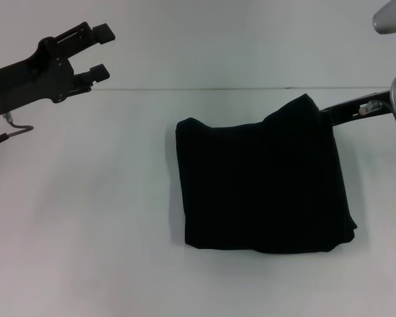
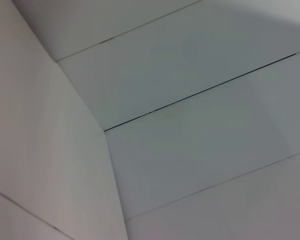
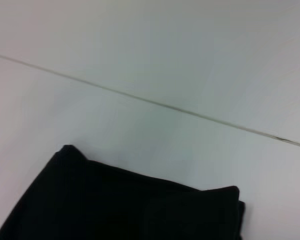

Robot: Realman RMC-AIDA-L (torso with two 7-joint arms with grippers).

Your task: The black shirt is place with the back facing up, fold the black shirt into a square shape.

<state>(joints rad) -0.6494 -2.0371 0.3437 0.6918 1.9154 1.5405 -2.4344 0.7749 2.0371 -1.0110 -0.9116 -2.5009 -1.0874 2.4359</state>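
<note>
The black shirt's corner at my right gripper peaks past the shirt's far edge, so I will let go of that corner and take the shirt's far edge nearer its middle (image 1: 275,122).
The black shirt (image 1: 264,185) lies folded into a rough square, right of the table's middle. Its far right corner (image 1: 305,105) peaks upward. My right gripper (image 1: 330,116) reaches in from the right and meets that peaked corner, with its tip hidden behind the cloth. The right wrist view shows the shirt's (image 3: 125,205) far edge below the camera, a thicker fold at one end, and none of the gripper. My left gripper (image 1: 100,51) hangs raised at the far left, well away from the shirt, open and holding nothing.
The white table (image 1: 86,218) carries only the shirt. Its back edge (image 1: 185,89) meets a pale wall. The left wrist view shows only white wall panels (image 2: 190,150) with thin seams.
</note>
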